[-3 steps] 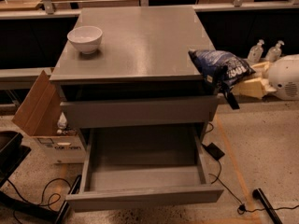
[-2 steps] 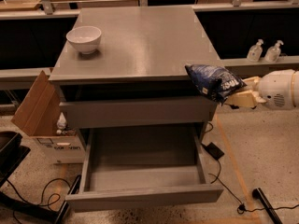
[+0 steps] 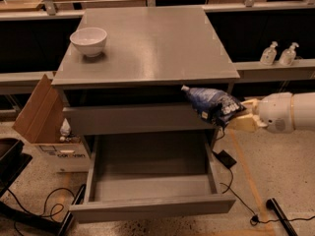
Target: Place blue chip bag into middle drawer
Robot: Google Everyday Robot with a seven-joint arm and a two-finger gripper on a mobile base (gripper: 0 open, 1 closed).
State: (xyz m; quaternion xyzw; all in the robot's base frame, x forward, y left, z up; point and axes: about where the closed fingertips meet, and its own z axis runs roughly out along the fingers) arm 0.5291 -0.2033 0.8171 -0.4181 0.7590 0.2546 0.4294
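I should use my gripper to set the blue chip bag down on the center of the open middle drawer's grey bottom (image 3: 152, 161).
The blue chip bag (image 3: 212, 104), dark blue with white print, hangs in the air at the cabinet's right side, in front of the closed upper drawer front. My gripper (image 3: 242, 116) comes in from the right on a white arm (image 3: 290, 112) and is shut on the bag's right end. The middle drawer (image 3: 150, 181) is pulled out below, a wide grey tray with low walls and nothing in it. The bag is above and just right of the drawer's back right corner.
A white bowl (image 3: 89, 41) stands on the grey cabinet top (image 3: 152, 43) at the back left. A cardboard box (image 3: 47, 122) stands on the floor to the left. Cables and a small black unit (image 3: 226, 159) lie on the floor to the right. Two bottles (image 3: 278, 53) stand on a ledge.
My gripper has carried the chip bag down and left, from the cabinet top's right edge to in front of the upper drawer front.
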